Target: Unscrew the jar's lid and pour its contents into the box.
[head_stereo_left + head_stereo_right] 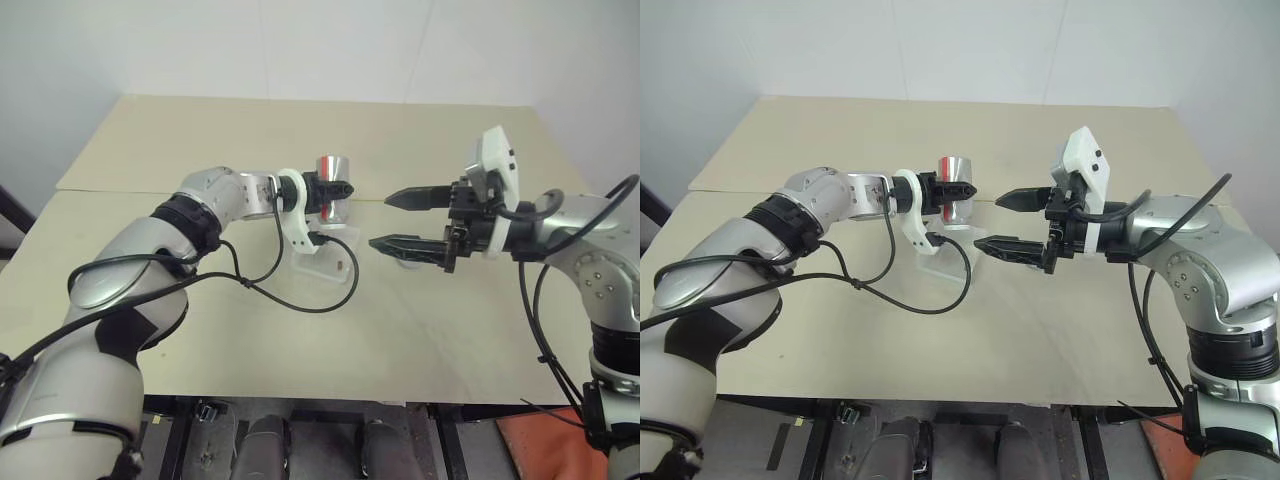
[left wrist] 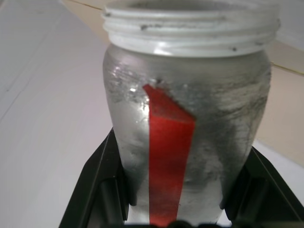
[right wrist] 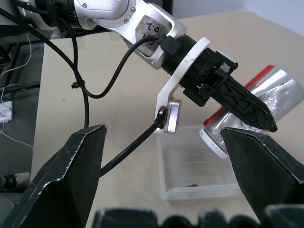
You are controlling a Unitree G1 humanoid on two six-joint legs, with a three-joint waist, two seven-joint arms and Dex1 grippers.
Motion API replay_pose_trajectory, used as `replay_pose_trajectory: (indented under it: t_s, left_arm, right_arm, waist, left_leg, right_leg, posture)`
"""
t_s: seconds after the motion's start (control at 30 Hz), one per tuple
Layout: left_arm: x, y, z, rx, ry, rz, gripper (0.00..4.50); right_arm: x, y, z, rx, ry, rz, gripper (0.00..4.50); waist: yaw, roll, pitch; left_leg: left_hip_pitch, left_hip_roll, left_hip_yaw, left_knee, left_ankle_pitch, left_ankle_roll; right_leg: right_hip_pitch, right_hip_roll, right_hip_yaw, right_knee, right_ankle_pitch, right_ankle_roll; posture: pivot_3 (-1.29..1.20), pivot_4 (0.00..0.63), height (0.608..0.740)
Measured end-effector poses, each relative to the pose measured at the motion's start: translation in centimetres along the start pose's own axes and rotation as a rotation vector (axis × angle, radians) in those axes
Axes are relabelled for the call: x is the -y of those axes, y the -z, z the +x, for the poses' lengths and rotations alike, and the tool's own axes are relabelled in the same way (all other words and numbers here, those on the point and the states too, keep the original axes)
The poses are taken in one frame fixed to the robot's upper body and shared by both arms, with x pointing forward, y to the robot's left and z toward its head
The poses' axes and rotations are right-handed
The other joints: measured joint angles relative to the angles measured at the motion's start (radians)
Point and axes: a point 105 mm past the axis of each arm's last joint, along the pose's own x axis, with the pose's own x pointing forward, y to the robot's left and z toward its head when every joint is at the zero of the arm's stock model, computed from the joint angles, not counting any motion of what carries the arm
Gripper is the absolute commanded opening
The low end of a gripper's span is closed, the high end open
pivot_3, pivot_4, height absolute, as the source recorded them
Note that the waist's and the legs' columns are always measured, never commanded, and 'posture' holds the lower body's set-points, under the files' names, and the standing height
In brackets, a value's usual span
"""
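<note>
My left gripper is to let go of the silvery jar on the table (image 1: 261, 251) next to the clear box, across from my right gripper.
My left gripper (image 1: 338, 189) is shut on the silvery jar (image 1: 330, 187), which has a red strip on its side. In the left wrist view the jar (image 2: 190, 118) has a bare threaded rim, with a black finger (image 2: 97, 190) on each side. In the right wrist view the jar (image 3: 256, 102) is tipped, its open mouth low over the clear box (image 3: 166, 161). A tiny dark piece (image 3: 192, 185) lies in the box. My right gripper (image 1: 380, 220) stands open and holds nothing, a little to the right of the jar. A small grey round thing, likely the lid (image 1: 403, 262), lies partly hidden under its lower finger.
The box (image 1: 335, 262) rests near the middle of a pale wooden table (image 1: 250, 130), which has bare room all around. A black cable (image 1: 300, 300) loops from my left wrist over the table in front of the box.
</note>
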Motion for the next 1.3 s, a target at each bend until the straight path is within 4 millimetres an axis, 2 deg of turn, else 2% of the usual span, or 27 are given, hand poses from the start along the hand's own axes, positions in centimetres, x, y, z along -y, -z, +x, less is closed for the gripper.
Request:
replay_pose_trajectory:
  t_s: [0.17, 0.37, 0.5, 0.63, 0.77, 0.93, 1.07, 1.2, 1.3]
  left_arm:
    - [0.9, 0.4, -1.1, -0.055, -0.016, -0.233, 2.05]
    - [1.6, 2.0, -3.1, -0.161, -0.094, -0.683, 2.05]
    - [3.5, 3.3, -4.8, -0.281, -0.161, -1.213, 2.05]
    - [5.4, 1.2, -6.0, -0.259, -0.214, -1.746, 2.05]
    - [6.2, -0.2, -7.0, -0.277, -0.312, -2.093, 2.05]
    - [7.1, -1.3, -8.6, -0.334, -0.433, -2.315, 2.05]
    - [9.3, -4.8, -9.2, -0.423, -0.440, -2.451, 2.05]
    - [9.8, -6.5, -9.0, -0.468, -0.516, -2.500, 2.05]
    - [9.6, -7.0, -8.5, -0.474, -0.588, -2.495, 2.05]
  right_arm:
    - [0.1, 0.2, 0.0, -0.001, -0.006, 0.010, 4.46]
    - [0.2, 0.4, 0.0, -0.003, -0.011, 0.028, 4.46]
    - [0.4, 0.6, -0.1, -0.003, -0.014, 0.044, 4.46]
    - [0.5, 0.7, -0.1, -0.004, -0.019, 0.054, 4.46]
    - [0.6, 0.8, -0.2, -0.006, -0.015, 0.060, 4.46]
    - [0.6, 1.2, -0.4, -0.020, -0.001, 0.064, 4.46]
    - [0.6, 1.9, -0.6, -0.038, 0.014, 0.084, 4.46]
    - [0.5, 1.9, -0.6, -0.042, 0.020, 0.078, 4.46]
    - [0.5, 2.0, -0.6, -0.043, 0.026, 0.078, 4.46]
  waist:
    - [-0.004, 0.000, 0.000]
    - [-0.005, 0.000, 0.000]
    - [-0.008, 0.000, 0.000]
    - [-0.011, 0.001, 0.000]
    - [-0.011, 0.000, 0.000]
    - [-0.009, 0.001, 0.000]
    - [-0.008, 0.001, 0.000]
    - [-0.004, 0.001, 0.000]
    - [-0.002, 0.001, 0.000]
  left_leg:
    - [0.000, 0.001, 0.000, 0.000, 0.000, 0.000]
    - [0.000, 0.001, 0.000, 0.000, 0.000, 0.000]
    - [0.001, 0.002, 0.000, 0.001, 0.000, 0.000]
    - [0.001, 0.002, -0.001, 0.001, 0.000, 0.000]
    - [0.001, 0.002, -0.004, 0.002, 0.000, 0.000]
    - [0.003, 0.002, -0.007, 0.002, 0.000, 0.000]
    - [0.003, 0.002, -0.007, 0.002, 0.000, 0.000]
    - [0.004, 0.001, -0.007, 0.003, 0.000, 0.000]
    - [0.004, 0.001, -0.007, 0.003, 0.000, 0.000]
  right_leg:
    - [0.000, 0.000, 0.000, 0.000, 0.000, 0.000]
    - [0.000, 0.000, 0.000, 0.000, 0.000, 0.000]
    - [0.001, 0.000, 0.000, 0.001, 0.000, 0.000]
    - [0.001, 0.001, 0.000, 0.003, 0.000, 0.000]
    - [0.001, 0.001, 0.000, 0.003, 0.000, 0.000]
    - [0.003, 0.001, 0.000, 0.002, 0.000, 0.000]
    - [0.003, 0.000, 0.000, 0.001, 0.000, 0.000]
    - [0.003, 0.000, 0.000, 0.001, 0.000, 0.000]
    - [0.004, 0.000, 0.000, 0.001, 0.001, 0.000]
  posture:
    - [0.00, 0.150, 0.740]
    - [0.00, 0.150, 0.740]
    - [0.00, 0.150, 0.740]
    - [0.00, 0.150, 0.740]
    - [0.00, 0.150, 0.740]
    - [0.00, 0.150, 0.740]
    - [0.00, 0.150, 0.740]
    - [0.00, 0.150, 0.740]
    - [0.00, 0.150, 0.740]
